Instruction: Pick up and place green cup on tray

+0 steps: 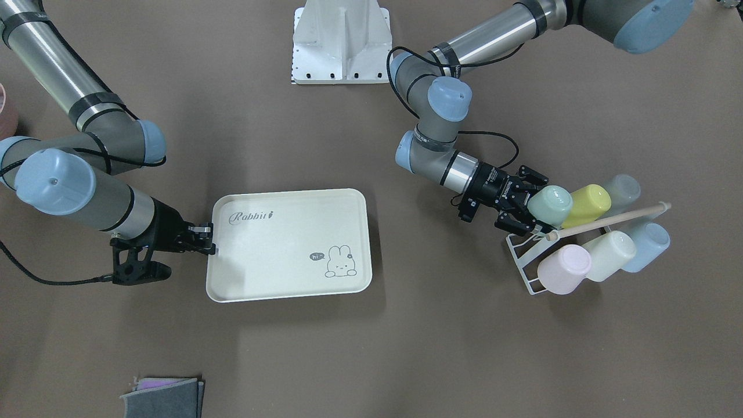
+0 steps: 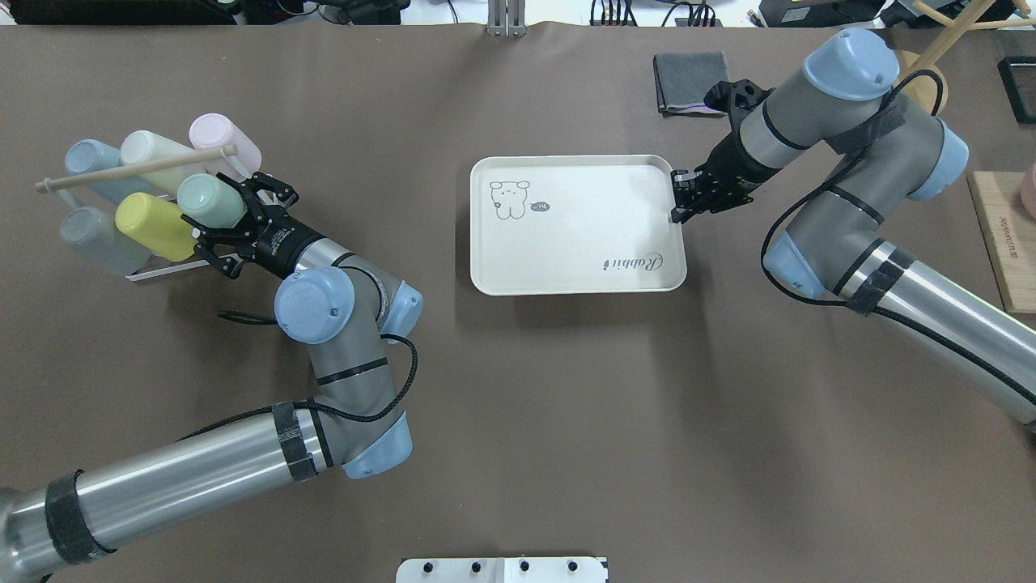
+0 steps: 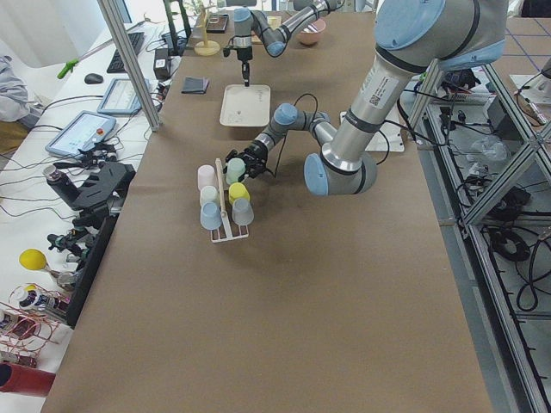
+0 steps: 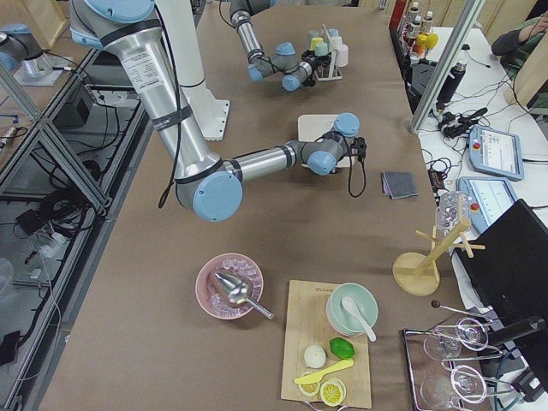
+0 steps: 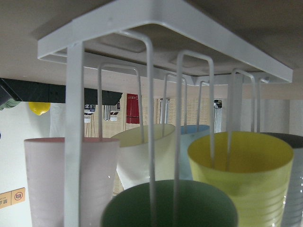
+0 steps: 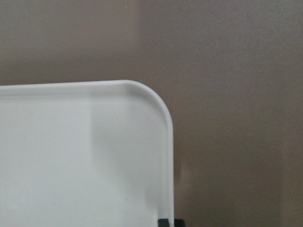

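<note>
I need to use my right gripper to release the cream tray on the table straight out from the white base plate (image 1: 345,240), closer to the rack.
The green cup (image 1: 550,204) hangs upside down on the white wire rack (image 1: 525,261), next to a yellow cup (image 1: 589,204). My left gripper (image 1: 531,209) is open, with a finger on each side of the cup's base end. The overhead view shows the same: gripper (image 2: 235,223) at the green cup (image 2: 210,201). The left wrist view has the cup's rim (image 5: 170,203) at the bottom. The cream tray (image 1: 290,255) is held up above mid-table. My right gripper (image 1: 206,238) is shut on the rim of its short edge (image 2: 678,202); the right wrist view shows the tray's corner (image 6: 71,165).
The rack also holds pink (image 1: 563,268), cream (image 1: 609,247), light blue (image 1: 647,239) and greyish (image 1: 621,188) cups under a wooden dowel (image 1: 609,220). A folded grey cloth (image 2: 689,81) lies beyond the tray. A wooden board (image 2: 1008,235) is at the right edge.
</note>
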Available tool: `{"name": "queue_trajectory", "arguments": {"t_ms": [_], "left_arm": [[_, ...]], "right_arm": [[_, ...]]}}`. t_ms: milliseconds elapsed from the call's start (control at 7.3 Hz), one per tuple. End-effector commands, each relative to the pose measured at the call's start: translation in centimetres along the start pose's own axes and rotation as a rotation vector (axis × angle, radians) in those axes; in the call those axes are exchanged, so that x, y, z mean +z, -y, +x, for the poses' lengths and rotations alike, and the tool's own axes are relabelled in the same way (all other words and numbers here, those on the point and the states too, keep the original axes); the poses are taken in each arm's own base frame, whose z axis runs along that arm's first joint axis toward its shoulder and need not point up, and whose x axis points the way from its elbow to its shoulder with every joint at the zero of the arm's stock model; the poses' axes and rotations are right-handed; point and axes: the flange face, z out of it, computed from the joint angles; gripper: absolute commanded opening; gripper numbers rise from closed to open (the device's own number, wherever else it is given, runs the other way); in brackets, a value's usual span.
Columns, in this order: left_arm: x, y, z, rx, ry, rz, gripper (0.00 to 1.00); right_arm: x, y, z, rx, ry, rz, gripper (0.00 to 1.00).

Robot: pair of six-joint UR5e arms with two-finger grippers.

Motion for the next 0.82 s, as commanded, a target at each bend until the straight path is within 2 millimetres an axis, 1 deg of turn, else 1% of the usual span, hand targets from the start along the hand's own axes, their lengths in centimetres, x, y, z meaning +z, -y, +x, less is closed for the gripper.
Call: {"name": "queue_trajectory", "arguments": {"t_ms": [0,137,274,411,548,685], "left_arm": [[-0.3,-0.3,-0.1,-0.001,0.002,0.006,0.18],[-0.9,-1.4,-0.4,-0.007,0.007,0.016,0.14],[-1.8,-3.8,-0.5,-0.008,0.004,0.016,0.12],[-2.9,-6.6,-0.3,-0.003,0.002,0.016,0.12],[-3.4,-8.4,-0.1,-0.004,0.003,0.02,0.12],[-3.9,-9.6,-0.1,-0.009,0.006,0.03,0.12]], "right_arm": [[1.9,-1.4,-3.7,0.037,0.013,-0.025,0.0],[3.4,-2.0,-4.3,0.071,-0.022,-0.036,0.0],[4.2,-2.5,-5.3,0.072,-0.031,-0.034,0.0],[4.7,-2.9,-6.0,0.111,-0.029,-0.04,0.0],[4.5,-2.7,-7.1,0.107,-0.024,-0.032,0.0],[4.5,-2.7,-7.5,0.106,-0.025,-0.032,0.0]]}}
